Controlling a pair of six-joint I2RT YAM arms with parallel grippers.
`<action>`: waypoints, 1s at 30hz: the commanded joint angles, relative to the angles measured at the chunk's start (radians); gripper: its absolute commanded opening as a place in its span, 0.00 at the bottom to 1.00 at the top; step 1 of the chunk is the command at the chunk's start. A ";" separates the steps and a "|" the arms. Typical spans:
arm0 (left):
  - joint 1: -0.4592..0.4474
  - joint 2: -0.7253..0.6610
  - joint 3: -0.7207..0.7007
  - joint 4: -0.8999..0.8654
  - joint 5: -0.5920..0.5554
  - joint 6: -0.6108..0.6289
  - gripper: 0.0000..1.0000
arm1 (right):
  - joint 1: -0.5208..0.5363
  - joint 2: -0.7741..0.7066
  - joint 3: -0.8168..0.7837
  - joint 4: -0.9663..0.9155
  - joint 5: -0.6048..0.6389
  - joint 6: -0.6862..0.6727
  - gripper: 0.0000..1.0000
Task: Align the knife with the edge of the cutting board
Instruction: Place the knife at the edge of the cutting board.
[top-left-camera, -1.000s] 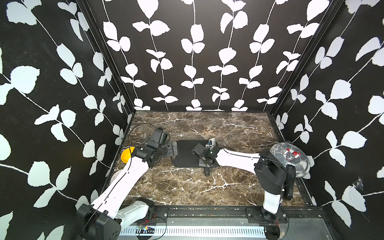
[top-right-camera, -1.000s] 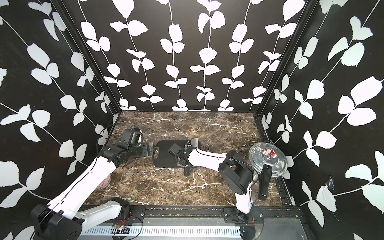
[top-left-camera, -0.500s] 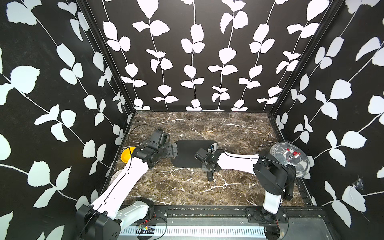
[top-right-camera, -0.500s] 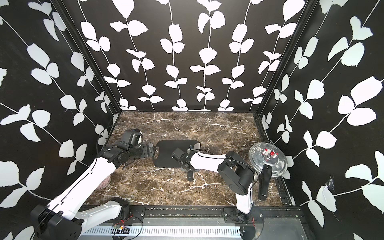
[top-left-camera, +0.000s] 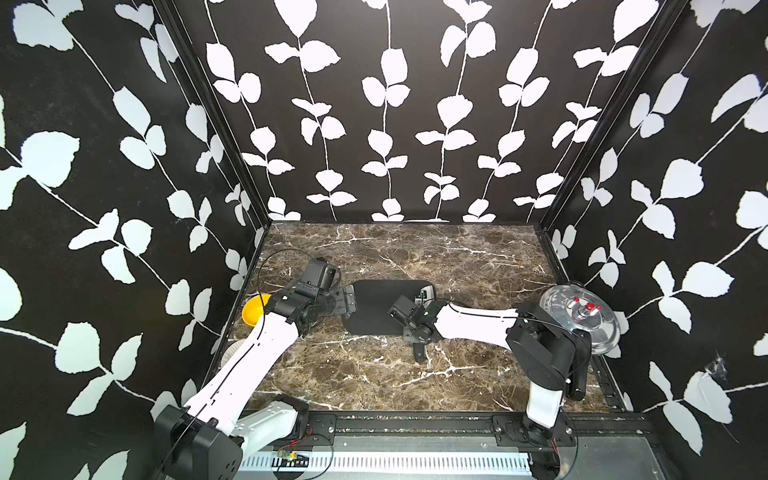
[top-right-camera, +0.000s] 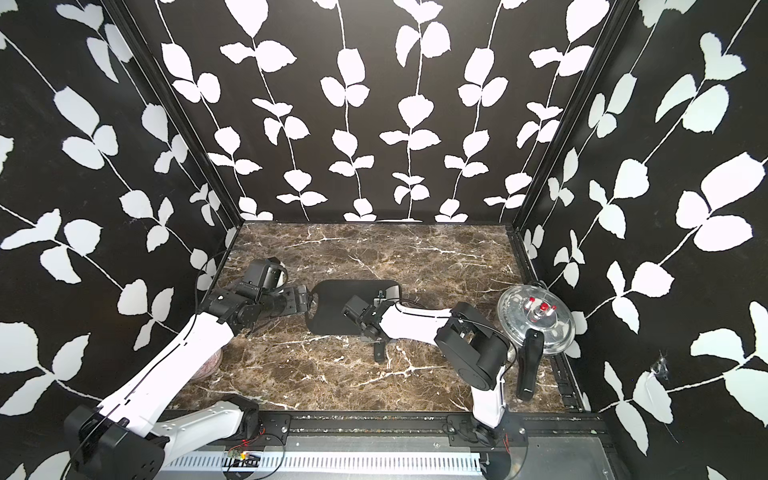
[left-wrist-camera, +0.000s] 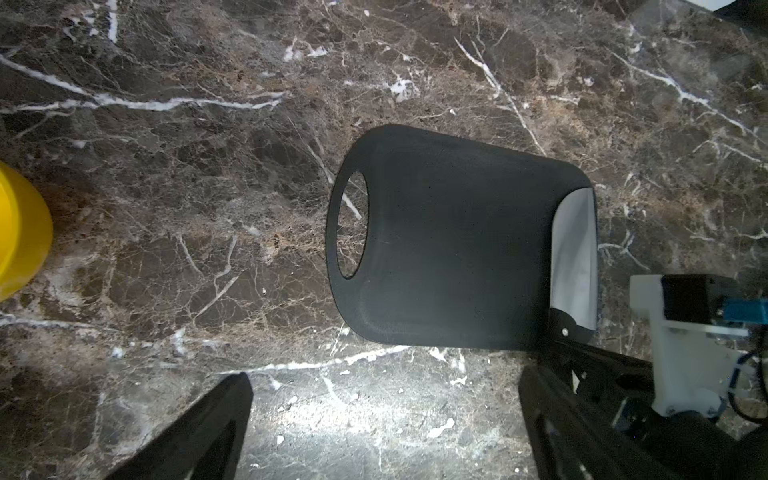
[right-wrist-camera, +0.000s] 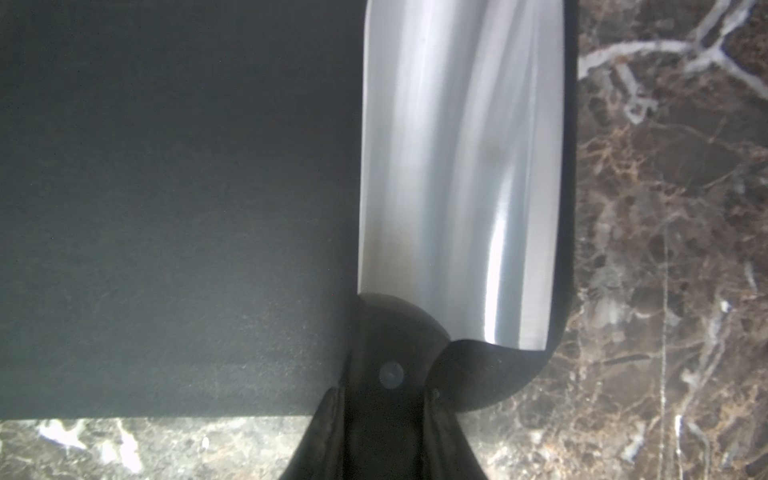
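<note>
Next, my right gripper releases the knife with its blade flush along the cutting board's short edge opposite the hole (top-left-camera: 426, 316) (right-wrist-camera: 464, 298). Its blade now rests on the board's far end.
The black cutting board (top-left-camera: 374, 309) (top-right-camera: 336, 309) lies flat on the marble, its oval hole toward my left arm. The knife's silver blade (right-wrist-camera: 457, 166) (left-wrist-camera: 575, 257) rests on the board's far end from the hole. It runs nearly parallel to that short edge, just inside it. The black riveted handle (right-wrist-camera: 388, 374) (top-left-camera: 419, 353) sticks out past the board's front edge. My right gripper (right-wrist-camera: 384, 415) (top-left-camera: 417, 332) (top-right-camera: 372, 332) is shut on the handle. By the hole end, my left gripper (left-wrist-camera: 384, 378) (top-left-camera: 349, 301) (top-right-camera: 305, 301) is open, holding nothing.
A yellow bowl (top-left-camera: 254, 309) (left-wrist-camera: 20, 232) sits at the left wall behind my left arm. A shiny round pot lid (top-left-camera: 579, 322) (top-right-camera: 536, 318) lies at the right wall, with a black pan handle (top-right-camera: 528, 365) in front of it. Marble stretches behind and before the board.
My right gripper has drawn the knife slightly toward the front of the table, so the handle sticks out further past the board. The left arm has hardly moved.
</note>
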 joint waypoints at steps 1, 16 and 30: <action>0.005 0.003 -0.013 0.019 0.013 -0.011 0.98 | -0.002 -0.024 -0.002 0.000 0.004 -0.011 0.00; 0.005 0.011 -0.010 0.025 0.011 -0.014 0.98 | -0.009 -0.061 -0.033 0.009 0.007 -0.022 0.00; 0.005 0.012 -0.011 0.027 0.014 -0.020 0.98 | -0.017 -0.068 -0.041 0.007 0.001 -0.026 0.00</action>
